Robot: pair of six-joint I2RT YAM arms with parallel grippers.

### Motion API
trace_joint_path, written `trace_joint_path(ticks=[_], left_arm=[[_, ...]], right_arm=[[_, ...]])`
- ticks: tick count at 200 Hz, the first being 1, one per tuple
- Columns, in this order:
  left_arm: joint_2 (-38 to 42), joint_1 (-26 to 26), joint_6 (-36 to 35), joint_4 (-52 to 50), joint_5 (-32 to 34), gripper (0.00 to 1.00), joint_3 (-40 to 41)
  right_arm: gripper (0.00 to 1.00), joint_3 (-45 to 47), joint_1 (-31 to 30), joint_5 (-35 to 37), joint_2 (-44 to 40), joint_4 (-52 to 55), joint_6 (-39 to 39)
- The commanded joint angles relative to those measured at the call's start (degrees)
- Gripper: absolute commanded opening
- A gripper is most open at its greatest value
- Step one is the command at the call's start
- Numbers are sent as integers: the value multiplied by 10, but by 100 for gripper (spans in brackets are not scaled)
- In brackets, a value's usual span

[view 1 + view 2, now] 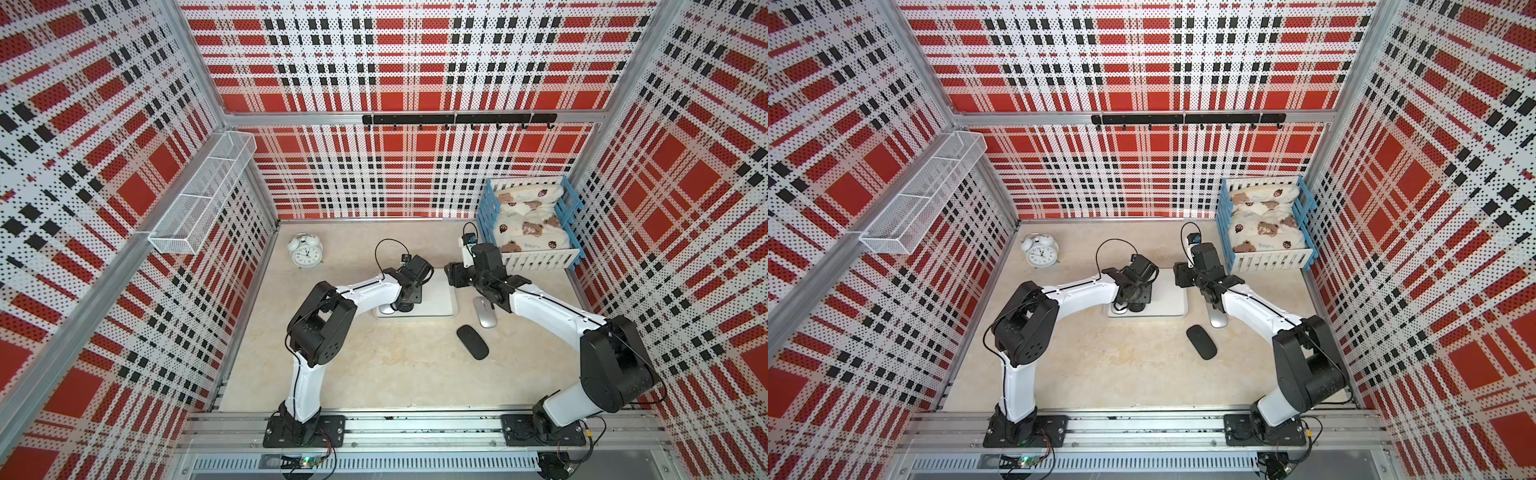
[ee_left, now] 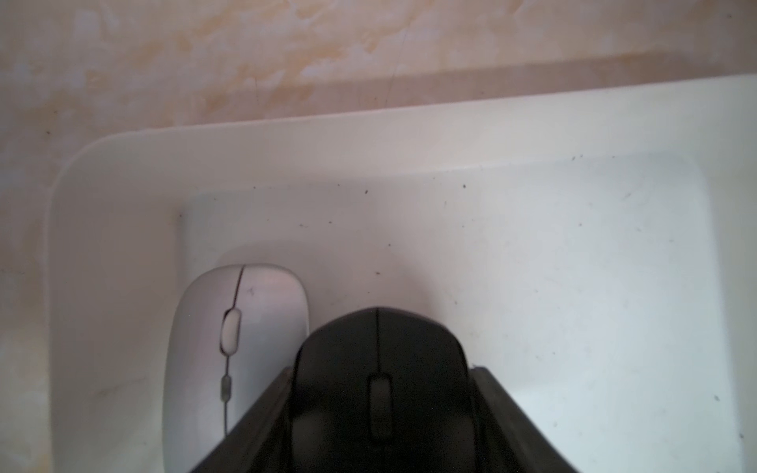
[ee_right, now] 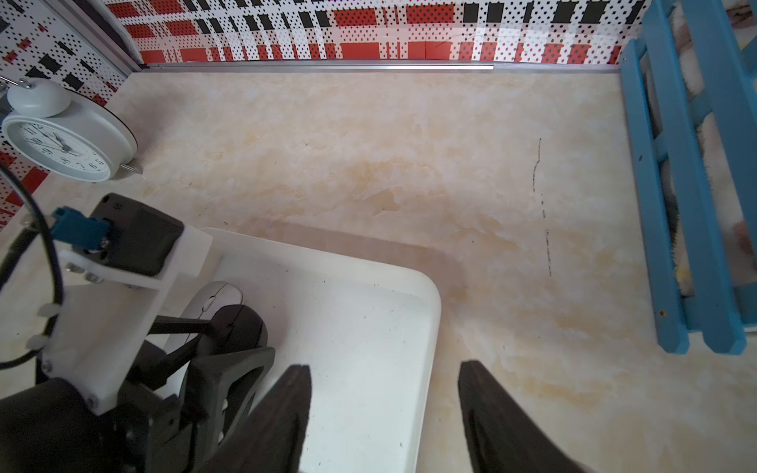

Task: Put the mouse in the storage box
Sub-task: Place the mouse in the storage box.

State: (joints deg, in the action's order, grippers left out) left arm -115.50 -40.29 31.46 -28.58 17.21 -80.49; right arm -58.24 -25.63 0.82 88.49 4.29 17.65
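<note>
Next, my left gripper lets go of the black mouse on the storage box's bottom close alongside the silver mouse (image 1: 403, 304) (image 2: 406, 447).
The storage box (image 2: 286, 139) is a shallow white tray at the table's middle (image 1: 440, 303). A silver mouse (image 2: 233, 327) lies inside it by one end wall. Beside that one, a black mouse (image 2: 379, 360) sits low in the tray between the fingers of my left gripper (image 2: 383, 370), which is shut on its sides. My right gripper (image 3: 385, 366) hovers open over the tray's other end rim (image 3: 434, 311), holding nothing. On the table to the right of the tray lie a second black mouse (image 1: 472, 341) and a silver mouse (image 1: 485, 312), the latter partly under my right arm.
A white alarm clock (image 1: 306, 250) stands at the back left. A blue-and-white crate with bear-print bedding (image 1: 532, 224) fills the back right corner. A wire-mesh basket (image 1: 203, 191) hangs on the left wall, and a black hook rail (image 1: 457, 119) on the back wall.
</note>
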Motion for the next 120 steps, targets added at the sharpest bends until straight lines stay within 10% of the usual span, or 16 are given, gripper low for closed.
trace_joint_path(ticks=[1, 120], left_arm=[[-7, -4, 5, 16, 8, 48, 10], [-9, -15, 24, -13, 31, 56, 15]], right_arm=[[64, 7, 3, -7, -4, -17, 3], [64, 1, 4, -10, 8, -16, 0]])
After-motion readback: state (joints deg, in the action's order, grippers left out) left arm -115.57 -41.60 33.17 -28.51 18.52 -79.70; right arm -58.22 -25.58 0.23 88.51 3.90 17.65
